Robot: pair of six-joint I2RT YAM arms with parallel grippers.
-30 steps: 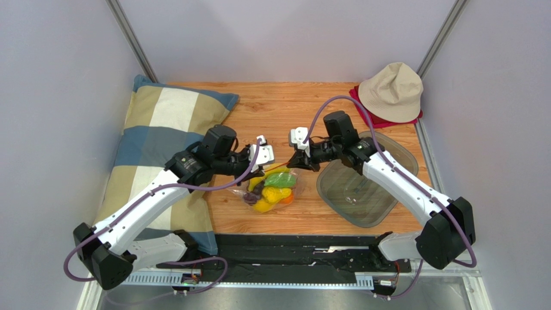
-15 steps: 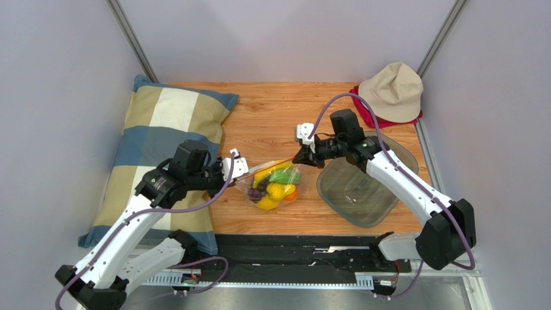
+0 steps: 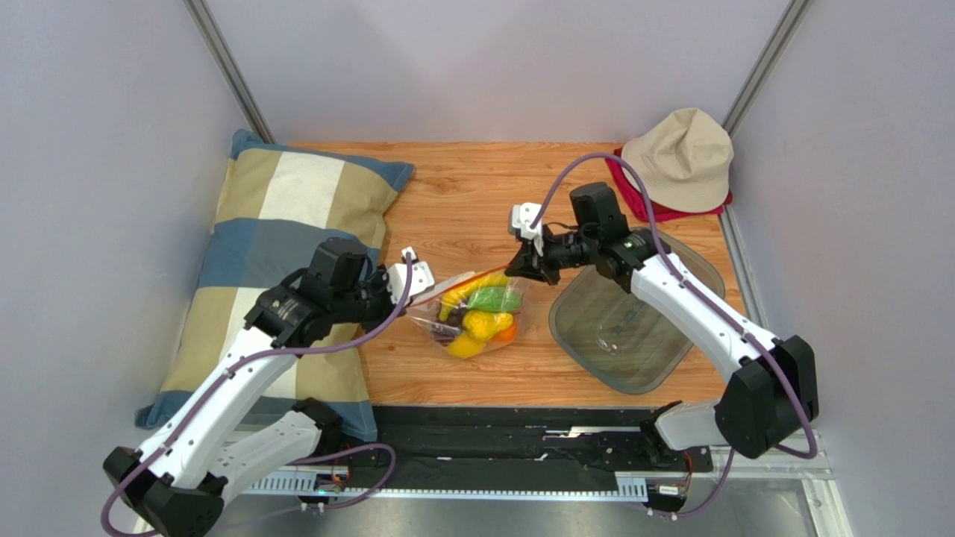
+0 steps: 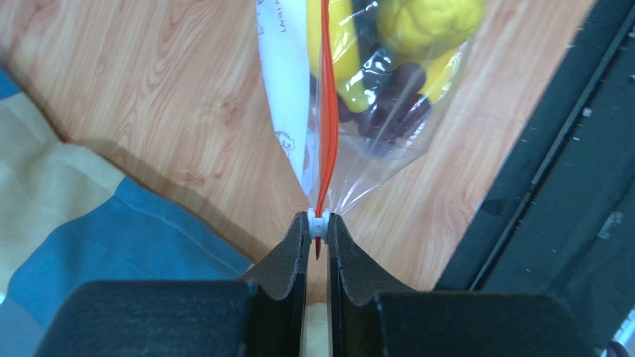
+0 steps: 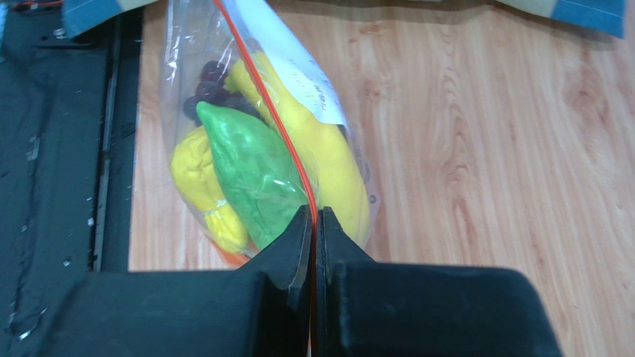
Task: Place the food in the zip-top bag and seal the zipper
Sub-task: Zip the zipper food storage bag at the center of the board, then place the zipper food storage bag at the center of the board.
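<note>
Next, my left gripper releases the small white slider on the bare wood [image 3: 387, 341] [image 4: 335, 223] next to the checked pillow.
The clear zip-top bag [image 3: 476, 316] hangs stretched between my two grippers over the wooden table. Inside it is the food: a yellow banana [image 5: 322, 149], a green piece [image 5: 253, 167], a yellow pear [image 5: 195, 171] and dark grapes [image 4: 389, 104]. The orange-red zipper [image 4: 326, 111] runs taut along the top edge. My left gripper [image 4: 318, 224] is shut on the small white slider [image 4: 318, 221] at the bag's left end. At the right end, my right gripper [image 5: 314, 220] is shut on the zipper strip [image 5: 262, 97].
A checked pillow [image 3: 280, 241] lies at the left, under the left arm. A grey translucent tray [image 3: 628, 330] sits to the right of the bag. A beige hat [image 3: 679, 157] rests on a red cloth [image 3: 634, 192] at the back right.
My left gripper has travelled left along the zipper, from close beside the right gripper to the bag's left end. The right gripper has risen slightly and the bag's top edge is now stretched.
</note>
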